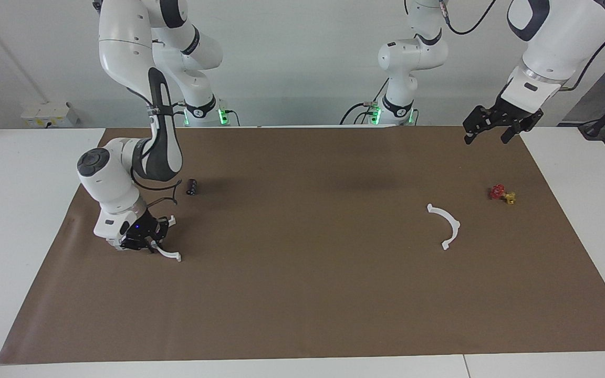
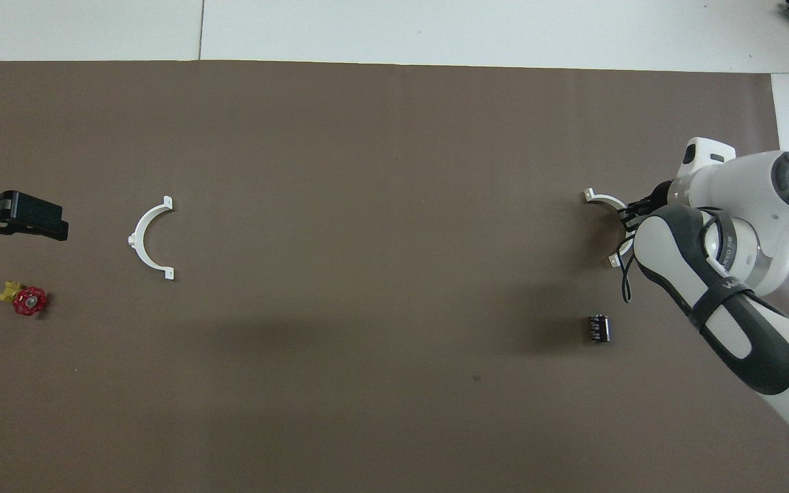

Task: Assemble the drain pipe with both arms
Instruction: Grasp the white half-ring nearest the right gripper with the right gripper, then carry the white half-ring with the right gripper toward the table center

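Observation:
My right gripper is holding the gripped half-ring, still down on the brown mat. Next, I set it down with that gripper on the bare middle of the brown mat (image 2: 413, 258), facing the free half-ring.
The drain pipe lies in two white half-rings on the brown mat. One half-ring (image 1: 173, 256) (image 2: 600, 199) is at the right arm's end, and my right gripper (image 1: 149, 242) (image 2: 628, 221) is down on the middle of its arc, shut on it. Only the two tabbed ends stick out from under the hand. The other half-ring (image 1: 448, 223) (image 2: 145, 240) lies free at the left arm's end. My left gripper (image 1: 493, 129) (image 2: 19, 218) hangs open in the air over the mat's side edge, near the free half-ring, and that arm waits.
A small red-and-yellow valve (image 1: 502, 193) (image 2: 25, 300) sits beside the free half-ring, toward the mat's edge. A small black part (image 1: 191, 186) (image 2: 598, 328) lies nearer to the robots than the gripped half-ring. The brown mat (image 1: 302, 304) covers most of the white table.

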`<state>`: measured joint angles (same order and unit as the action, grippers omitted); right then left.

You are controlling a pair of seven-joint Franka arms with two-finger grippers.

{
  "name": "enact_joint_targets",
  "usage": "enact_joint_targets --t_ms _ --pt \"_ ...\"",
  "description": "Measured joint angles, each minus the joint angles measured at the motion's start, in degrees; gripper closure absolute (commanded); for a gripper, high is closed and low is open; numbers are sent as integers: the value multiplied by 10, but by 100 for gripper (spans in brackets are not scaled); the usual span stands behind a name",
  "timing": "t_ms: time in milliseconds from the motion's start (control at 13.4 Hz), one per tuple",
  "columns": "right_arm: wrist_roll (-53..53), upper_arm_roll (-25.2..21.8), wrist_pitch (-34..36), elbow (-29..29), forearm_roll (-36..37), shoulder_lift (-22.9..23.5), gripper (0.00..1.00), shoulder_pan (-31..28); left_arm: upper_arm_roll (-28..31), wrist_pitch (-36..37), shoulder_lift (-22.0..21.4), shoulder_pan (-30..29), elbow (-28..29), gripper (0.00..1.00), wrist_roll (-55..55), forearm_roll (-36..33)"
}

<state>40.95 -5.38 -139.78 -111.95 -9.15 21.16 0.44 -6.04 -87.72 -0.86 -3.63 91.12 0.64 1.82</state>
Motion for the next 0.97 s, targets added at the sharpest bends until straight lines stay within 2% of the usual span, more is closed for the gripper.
enact_joint_targets --t_ms 223,372,669,967 --pt "-96 2 98 72 -1 -4 100 9 0 -3 -1 0 3 0 0 0" --pt "-199 3 129 97 6 -7 100 51 0 -19 -5 0 18 0 0 0" --pt "-393 6 127 99 28 -2 100 181 0 -29 -12 0 33 0 0 0" --pt "-481 6 92 98 35 26 100 261 0 -34 -15 0 39 0 0 0"
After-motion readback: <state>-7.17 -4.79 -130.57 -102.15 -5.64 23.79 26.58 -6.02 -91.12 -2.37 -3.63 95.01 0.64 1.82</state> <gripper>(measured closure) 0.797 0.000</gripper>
